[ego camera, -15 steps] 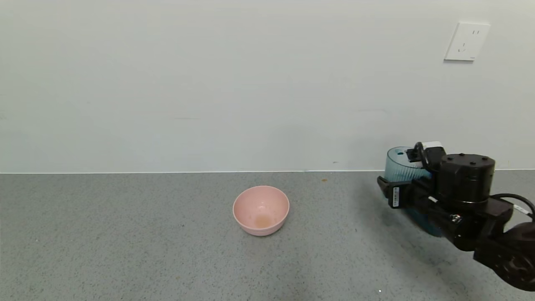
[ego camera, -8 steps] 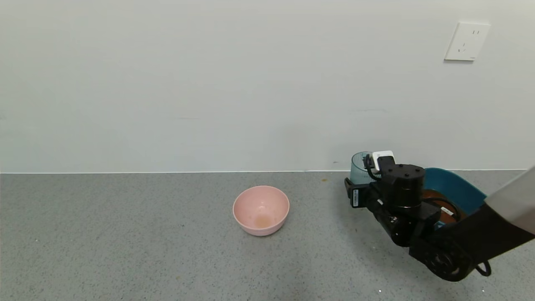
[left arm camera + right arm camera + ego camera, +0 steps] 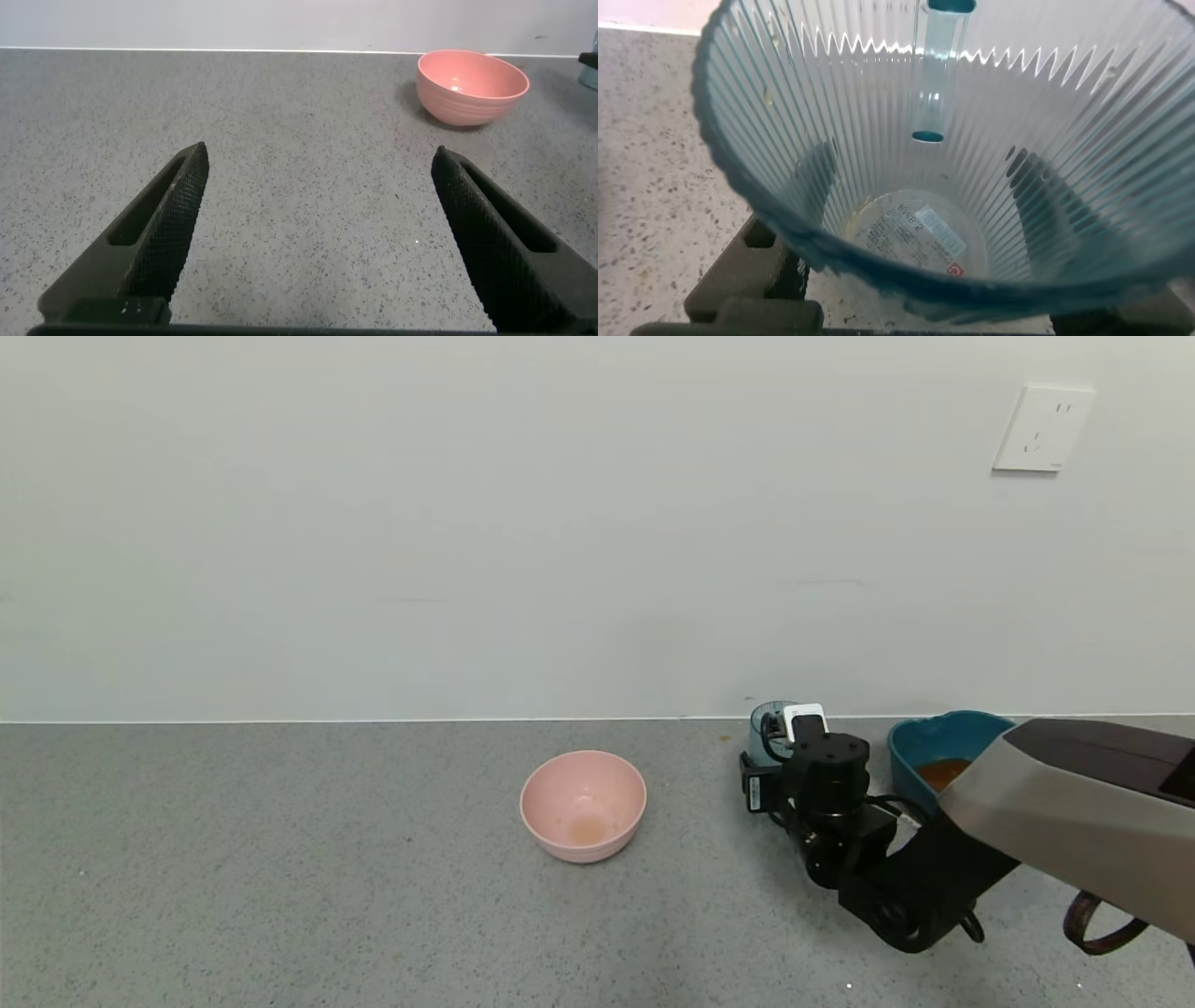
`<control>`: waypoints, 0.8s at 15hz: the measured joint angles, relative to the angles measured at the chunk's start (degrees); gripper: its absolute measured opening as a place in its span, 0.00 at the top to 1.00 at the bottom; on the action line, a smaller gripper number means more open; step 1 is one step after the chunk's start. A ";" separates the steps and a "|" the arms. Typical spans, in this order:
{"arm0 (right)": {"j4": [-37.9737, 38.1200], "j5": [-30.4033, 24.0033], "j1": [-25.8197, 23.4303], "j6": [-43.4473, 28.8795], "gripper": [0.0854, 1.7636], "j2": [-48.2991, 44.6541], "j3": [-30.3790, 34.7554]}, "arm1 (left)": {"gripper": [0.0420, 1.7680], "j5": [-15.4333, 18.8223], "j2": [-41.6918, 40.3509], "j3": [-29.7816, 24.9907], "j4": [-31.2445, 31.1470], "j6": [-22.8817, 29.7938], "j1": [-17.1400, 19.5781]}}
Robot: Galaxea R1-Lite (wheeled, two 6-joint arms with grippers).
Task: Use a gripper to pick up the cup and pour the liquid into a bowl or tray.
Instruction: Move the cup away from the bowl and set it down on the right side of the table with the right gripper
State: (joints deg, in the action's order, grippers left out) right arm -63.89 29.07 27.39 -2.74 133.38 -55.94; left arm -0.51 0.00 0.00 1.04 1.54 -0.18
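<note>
I need to use my right gripper to set the cup down on the counter (image 3: 766, 793), in the spot between the pink bowl and the teal tub.
My right gripper (image 3: 769, 763) is shut on the cup (image 3: 767, 722), a ribbed see-through blue-green tumbler. It holds the cup upright, low over the counter near the wall and left of the dark teal tub (image 3: 907, 747). In the right wrist view the cup (image 3: 906, 84) fills the frame and holds only a faint film at its bottom. The dark fingers (image 3: 747, 275) show through its wall on both sides. Orange-brown liquid (image 3: 943, 772) lies in the tub. My left gripper (image 3: 318, 154) is open and empty over bare counter, out of the head view.
A round pink bowl (image 3: 583, 805) with a faint orange trace stands mid-counter, also in the left wrist view (image 3: 472, 84). The wall runs along the back edge right behind the cup. My right arm (image 3: 1055, 812) covers part of the tub. A wall socket (image 3: 1043, 428) is high right.
My right gripper has carried the cup left and down, away from above the tub to a spot low beside it. The tub and its liquid are now uncovered.
</note>
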 joint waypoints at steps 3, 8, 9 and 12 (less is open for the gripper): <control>0.00 -0.02 0.02 -0.15 0.24 3.06 -2.10 | 0.03 0.00 0.00 0.00 0.00 0.02 0.00; -0.07 -0.06 0.00 -0.32 0.24 6.31 -4.56 | 0.03 0.00 0.00 0.00 0.00 0.02 0.00; -0.16 -0.05 0.00 -0.32 0.24 6.53 -4.69 | 0.03 0.00 0.00 0.00 0.00 0.02 0.00; -0.16 -0.05 0.09 -0.34 0.23 6.73 -4.75 | 0.03 0.00 0.00 0.00 0.00 0.00 0.00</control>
State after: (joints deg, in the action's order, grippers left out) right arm -64.05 29.03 27.48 -3.08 140.11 -60.70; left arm -0.51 0.00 0.00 1.04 1.54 -0.18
